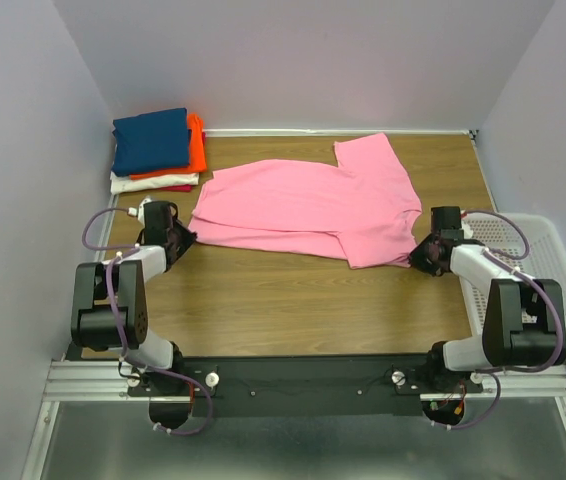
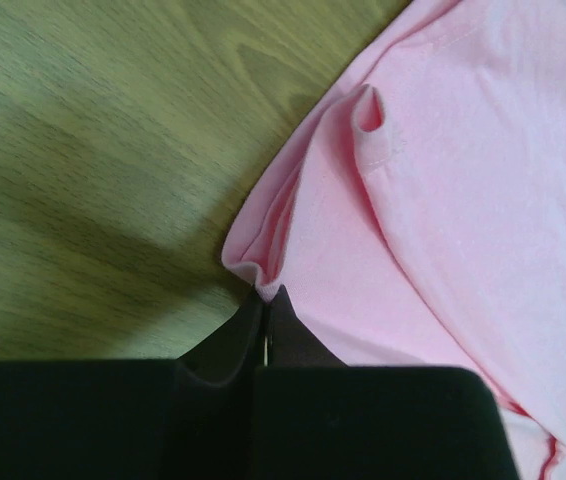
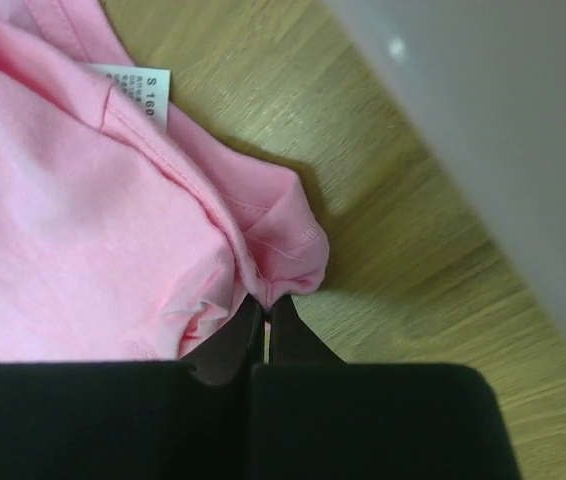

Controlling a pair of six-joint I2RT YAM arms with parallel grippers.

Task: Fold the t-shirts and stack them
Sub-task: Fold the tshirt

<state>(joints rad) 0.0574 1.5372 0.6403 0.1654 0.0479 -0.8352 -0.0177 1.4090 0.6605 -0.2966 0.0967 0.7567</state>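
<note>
The pink t-shirt's flap juts past the t-shirt's near edge, so my left gripper needs to take the flap's inner corner (image 1: 353, 264) while my right gripper takes the flap's outer corner.
The large pink t-shirt (image 1: 308, 205) lies partly folded across the middle of the wooden table. My left gripper (image 1: 185, 238) is shut on its near left corner; the left wrist view shows the pinched pink fold (image 2: 258, 268) at my left gripper's tips (image 2: 265, 296). My right gripper (image 1: 421, 255) is shut on its near right corner, seen as bunched pink cloth (image 3: 283, 255) at my right gripper's tips (image 3: 267, 303). A white size label (image 3: 131, 85) shows on the shirt. Folded navy blue (image 1: 151, 140), orange (image 1: 195, 145), white (image 1: 153, 182) and red (image 1: 176, 188) t-shirts sit stacked at the back left.
A white plastic mesh basket (image 1: 538, 275) stands off the table's right edge beside my right arm. Purple-grey walls close in the left, back and right sides. Bare wooden table (image 1: 293, 300) lies between the pink shirt and the arm bases.
</note>
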